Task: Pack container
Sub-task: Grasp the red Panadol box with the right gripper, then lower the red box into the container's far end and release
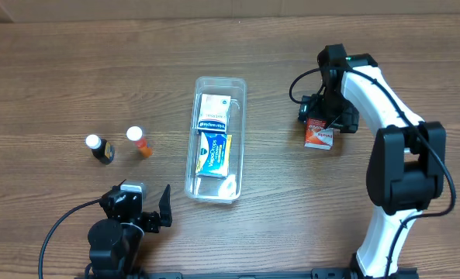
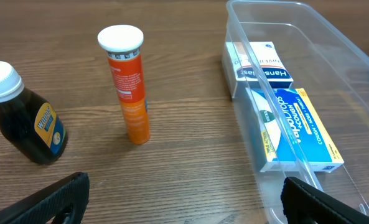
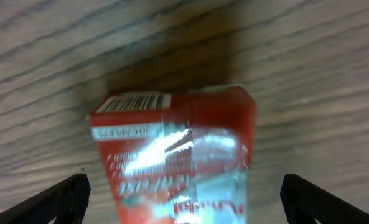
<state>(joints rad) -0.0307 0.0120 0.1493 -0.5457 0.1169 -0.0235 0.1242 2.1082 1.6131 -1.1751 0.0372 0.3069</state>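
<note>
Next, I move my left gripper next to the white cap (image 1: 93, 141) (image 2: 2, 81) of the dark brown bottle, which is beside the orange tube, and close it there.
The clear plastic container (image 1: 216, 139) lies lengthwise mid-table and holds a white box (image 1: 213, 111) and a blue and white box (image 1: 213, 153); both show in the left wrist view, white (image 2: 263, 65) and blue (image 2: 299, 127). A red box (image 1: 320, 132) lies on the table right of the container. My right gripper (image 1: 324, 115) is open just above it, fingers wide on either side of the red box (image 3: 175, 155). My left gripper (image 1: 143, 208) is open and empty near the front edge, left of the container (image 2: 333, 74).
An orange tube with a white cap (image 1: 139, 142) and a dark brown bottle with a white cap (image 1: 100, 149) stand left of the container. Both show in the left wrist view, the tube (image 2: 127, 84) and the bottle (image 2: 23, 115).
</note>
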